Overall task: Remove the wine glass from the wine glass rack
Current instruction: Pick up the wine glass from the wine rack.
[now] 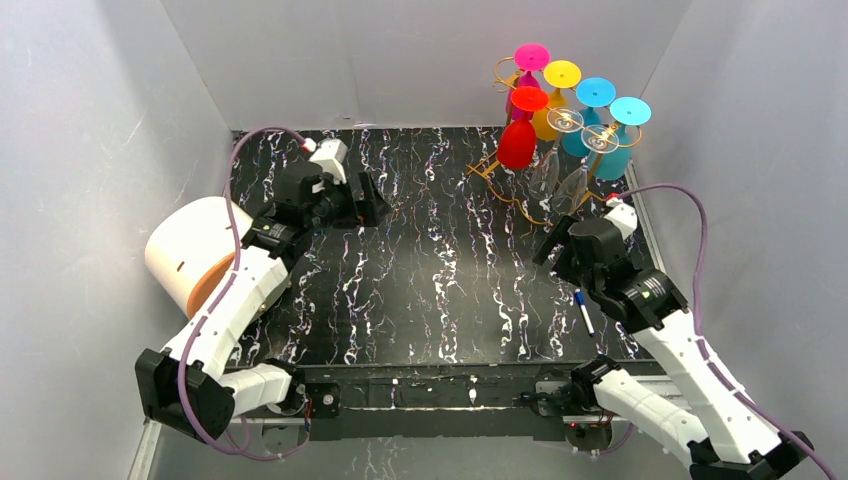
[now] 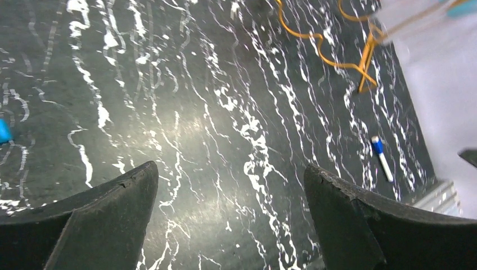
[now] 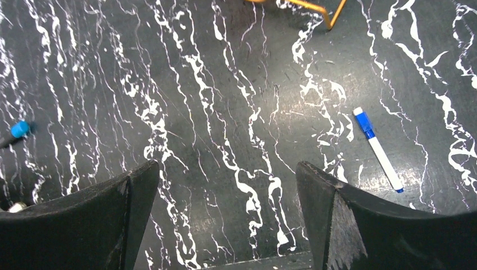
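My right gripper closes next on the round base's edge point(image 1: 613, 146) of the clear wine glass farther from the red one.
The gold wire wine glass rack point(image 1: 497, 172) stands at the table's back right. Several wine glasses hang from it upside down: a red one point(image 1: 517, 143), pink, yellow and blue ones, and two clear ones point(image 1: 573, 186) at its near side. My right gripper point(image 1: 548, 240) is open just in front of the clear glasses, touching nothing. My left gripper point(image 1: 376, 203) is open over the table's back left, far from the rack. Both wrist views show wide-apart fingers over bare tabletop point(image 2: 230, 174) point(image 3: 225, 171), with part of the rack's wire base point(image 2: 337, 53) point(image 3: 320, 8) at the top.
A blue-capped white marker point(image 1: 584, 311) point(image 2: 382, 159) point(image 3: 378, 149) lies near the right arm. A white and orange roll point(image 1: 190, 255) sits against the left wall. A blue-tipped object point(image 3: 19, 129) lies at the left. Grey walls close the table in.
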You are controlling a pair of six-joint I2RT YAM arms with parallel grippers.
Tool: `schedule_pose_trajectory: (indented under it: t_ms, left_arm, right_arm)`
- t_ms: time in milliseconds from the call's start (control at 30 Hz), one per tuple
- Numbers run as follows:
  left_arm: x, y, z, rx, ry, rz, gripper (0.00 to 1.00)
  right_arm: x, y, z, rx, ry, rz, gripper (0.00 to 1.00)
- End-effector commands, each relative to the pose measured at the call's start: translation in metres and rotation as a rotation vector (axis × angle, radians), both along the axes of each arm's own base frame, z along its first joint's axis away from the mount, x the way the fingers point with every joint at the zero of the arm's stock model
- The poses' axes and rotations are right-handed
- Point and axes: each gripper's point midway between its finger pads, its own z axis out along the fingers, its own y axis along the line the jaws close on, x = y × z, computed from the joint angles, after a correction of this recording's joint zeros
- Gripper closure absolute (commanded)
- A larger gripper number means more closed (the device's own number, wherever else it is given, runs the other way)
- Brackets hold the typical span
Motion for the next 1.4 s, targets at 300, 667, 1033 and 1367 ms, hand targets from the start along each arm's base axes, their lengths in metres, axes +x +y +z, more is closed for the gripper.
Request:
schedule_pose_trajectory:
  t_ms: [300,667,1033,1367]
  left_arm:
    - [-0.020,-0.009,0.019,0.078,-0.085,-0.079,0.02]
    - [-0.027,0.000,0.042,0.058,-0.171,-0.049,0.02]
    - [-0.029,-0.010,0.044,0.072,-0.157,-0.122,0.02]
    - [-0.031,-0.006,0.038,0.091,-0.151,-0.115,0.02]
  right_arm:
    - [0.022,0.023,0.017,0.277,0.017,0.139,0.04]
    - [0.015,-0.034,0.110,0.194,-0.229,-0.097,0.21]
    - [0.052,-0.047,0.178,0.095,-0.339,-0.131,0.26]
    - [0.081,-0.042,0.226,0.018,-0.360,-0.076,0.28]
